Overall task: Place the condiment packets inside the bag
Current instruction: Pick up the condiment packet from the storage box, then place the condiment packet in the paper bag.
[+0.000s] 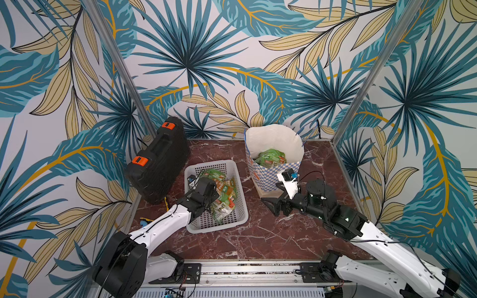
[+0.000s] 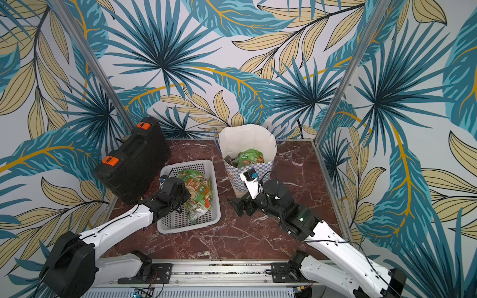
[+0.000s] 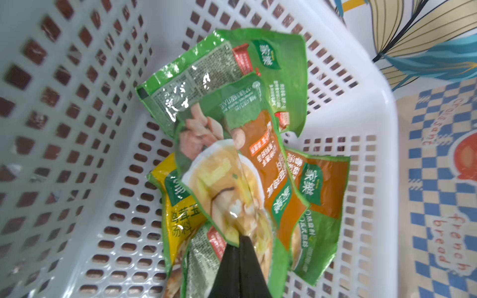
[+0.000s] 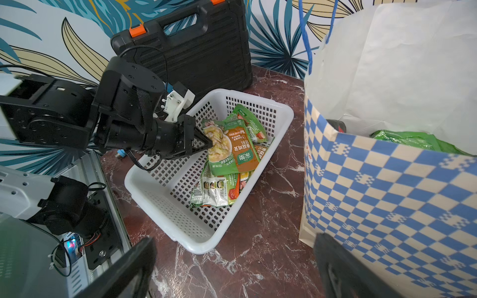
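Note:
My left gripper has the green-and-orange packet. It will let go of it on top of the green packets inside the checkered bag (image 1: 268,159).
Several green, orange and yellow condiment packets (image 1: 225,191) (image 2: 197,192) lie piled in a white perforated basket (image 1: 216,228). My left gripper (image 3: 238,238) (image 4: 209,146) reaches into the basket and is shut on the edge of the top green-and-orange packet (image 3: 232,167) (image 4: 233,151), which is tilted up off the pile. The checkered bag (image 1: 273,178) (image 2: 240,178) (image 4: 387,193) stands open to the right of the basket, with green packets (image 1: 269,157) (image 4: 407,139) inside. My right gripper (image 4: 232,271) (image 1: 275,196) is open and empty, high over the table in front of the bag.
A black case with orange latches (image 1: 160,165) leans at the back left, close behind the basket rim (image 4: 206,245). Patterned walls and metal posts close in the dark marble table (image 1: 271,240). The arms' rail runs along the front edge.

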